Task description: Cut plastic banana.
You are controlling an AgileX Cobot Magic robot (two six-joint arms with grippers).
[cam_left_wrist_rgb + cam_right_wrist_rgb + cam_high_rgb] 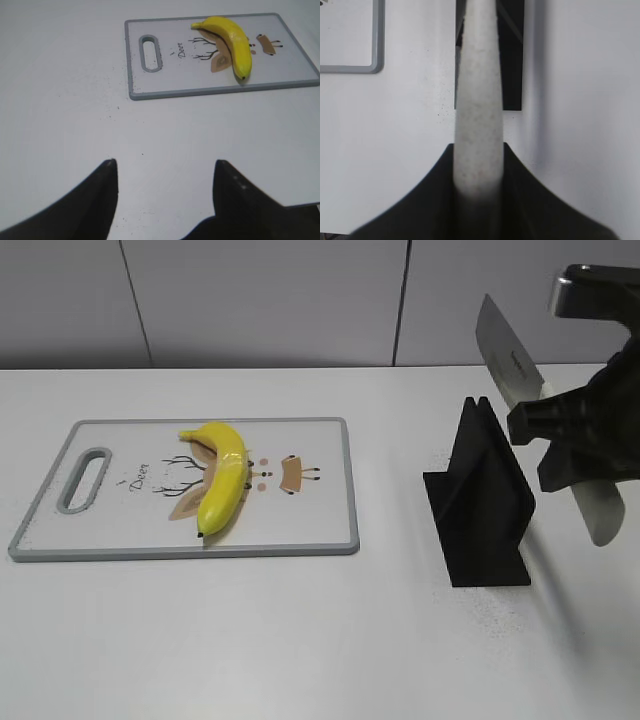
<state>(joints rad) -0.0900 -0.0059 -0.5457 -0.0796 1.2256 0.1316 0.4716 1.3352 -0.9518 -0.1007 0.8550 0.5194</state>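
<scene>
I need to use my right gripper to put the knife down in the sloping top of the black knife stand (506, 452). The knife is now held above that stand.
A yellow plastic banana (224, 474) lies whole on a white cutting board (310, 525) with a grey rim, at the left of the table. It also shows in the left wrist view (232, 41). My right gripper (560, 435) is shut on the pale handle (478, 100) of a knife (508, 362). It holds the knife in the air above and to the right of the black knife stand (480, 502), blade up and tilted left. My left gripper (165, 167) is open and empty over bare table, near of the board, and is out of the exterior view.
The black knife stand also shows in the right wrist view (512, 60), under the handle. A corner of the cutting board (370, 50) shows there at top left. The board has a handle slot (151, 52) at its left end. A grey panelled wall stands behind the table.
</scene>
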